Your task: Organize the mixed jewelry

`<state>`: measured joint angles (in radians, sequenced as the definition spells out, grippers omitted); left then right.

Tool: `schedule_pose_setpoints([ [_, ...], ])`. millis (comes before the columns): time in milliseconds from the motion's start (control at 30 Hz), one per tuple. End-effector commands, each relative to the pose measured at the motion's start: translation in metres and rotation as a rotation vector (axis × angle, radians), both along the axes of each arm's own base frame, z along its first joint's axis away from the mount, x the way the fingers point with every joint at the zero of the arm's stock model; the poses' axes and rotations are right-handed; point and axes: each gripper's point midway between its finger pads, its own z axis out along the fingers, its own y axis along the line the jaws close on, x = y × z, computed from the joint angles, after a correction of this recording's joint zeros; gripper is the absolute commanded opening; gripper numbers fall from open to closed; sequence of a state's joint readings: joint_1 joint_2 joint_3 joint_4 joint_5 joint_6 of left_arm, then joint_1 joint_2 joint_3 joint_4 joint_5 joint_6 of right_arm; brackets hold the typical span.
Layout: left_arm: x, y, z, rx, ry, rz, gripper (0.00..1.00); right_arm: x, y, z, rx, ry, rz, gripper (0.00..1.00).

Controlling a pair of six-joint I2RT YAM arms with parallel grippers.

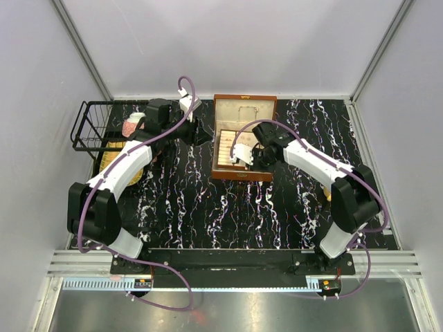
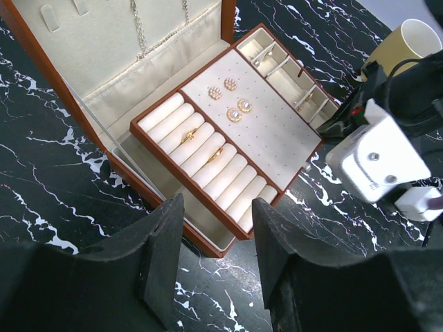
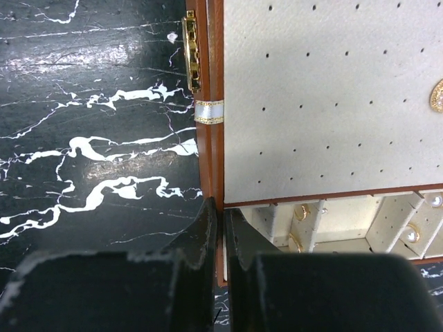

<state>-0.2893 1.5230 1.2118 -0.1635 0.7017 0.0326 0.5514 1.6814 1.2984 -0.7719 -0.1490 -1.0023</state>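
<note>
I need to let go of the cream tray with my right gripper inside the base of the brown jewelry box (image 1: 242,153), below the box's open lid.
The brown jewelry box (image 1: 243,111) stands open at the table's back centre, with its cream tray (image 2: 277,149) shifted off the base. Gold rings (image 2: 188,136) sit in the ring rolls, earrings (image 2: 235,114) on the dotted pad, and fine chains (image 2: 140,31) hang in the lid. Small gold pieces (image 3: 302,211) lie in the tray's side compartments. My right gripper (image 3: 221,228) is shut on the tray's brown wall (image 3: 216,149) at its corner. My left gripper (image 2: 218,252) is open and empty, high above the marble left of the box.
A yellow cup (image 2: 405,41) stands beyond the box behind the right arm. A black wire basket (image 1: 93,128) sits at the back left, with a yellow item (image 1: 111,160) in front of it. Grey walls close in the table's sides and back.
</note>
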Motion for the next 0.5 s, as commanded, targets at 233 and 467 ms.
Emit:
schedule_pose_setpoints([
  [233,0.013,-0.003,0.020,-0.002,-0.102,-0.011,0.47,0.035,0.017,-0.003,0.017,-0.055,0.023,0.00],
  [467,0.011,-0.005,0.017,-0.003,-0.097,-0.023,0.47,0.036,0.019,-0.006,0.012,-0.044,0.030,0.00],
])
